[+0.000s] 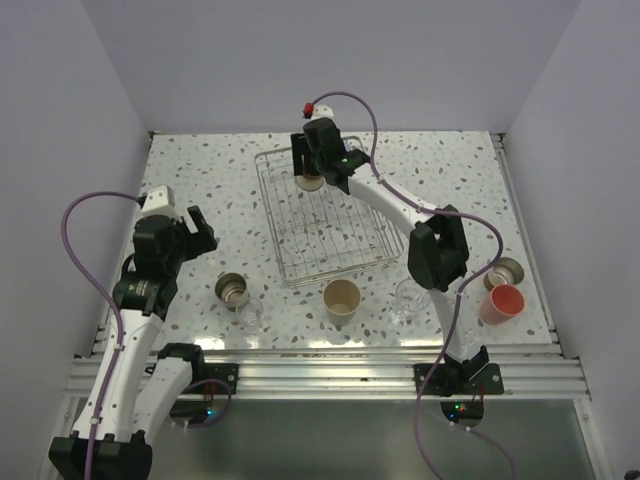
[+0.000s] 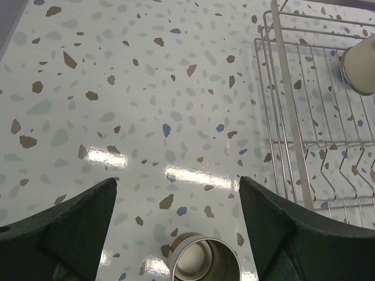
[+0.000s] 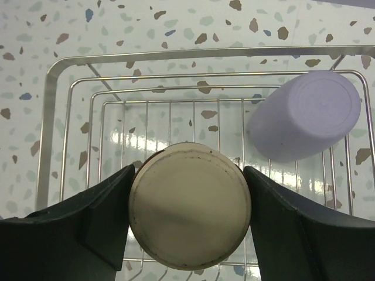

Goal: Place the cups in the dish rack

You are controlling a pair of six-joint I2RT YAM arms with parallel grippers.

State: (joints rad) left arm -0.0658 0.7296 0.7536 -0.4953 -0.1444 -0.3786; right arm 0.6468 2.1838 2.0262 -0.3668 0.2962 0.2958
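Next, my right gripper releases the upside-down steel cup, now held over the rack's far end, in the dish rack's far end (image 1: pixel 310 177) (image 3: pixel 197 126), next to the lavender cup.
The dish rack (image 1: pixel 325 222) is a silver wire basket at mid-table. My right gripper (image 1: pixel 310 176) hovers over its far end, shut on an upside-down steel cup whose tan base (image 3: pixel 189 213) fills the gap between the fingers. A lavender cup (image 3: pixel 304 117) stands upside down in the dish rack (image 3: pixel 58 117) just beyond. My left gripper (image 1: pixel 200 233) stands open left of the rack with nothing between its fingers. Just below it on the table stands an upright steel cup (image 2: pixel 204 257), also visible from above (image 1: pixel 232 290).
Along the near edge stand a clear glass (image 1: pixel 248 313), a beige tumbler (image 1: pixel 342 299) and another clear glass (image 1: pixel 408 301). At the right are a salmon-pink cup (image 1: pixel 503 303) and a steel cup (image 1: pixel 509 270). Grey walls enclose the table.
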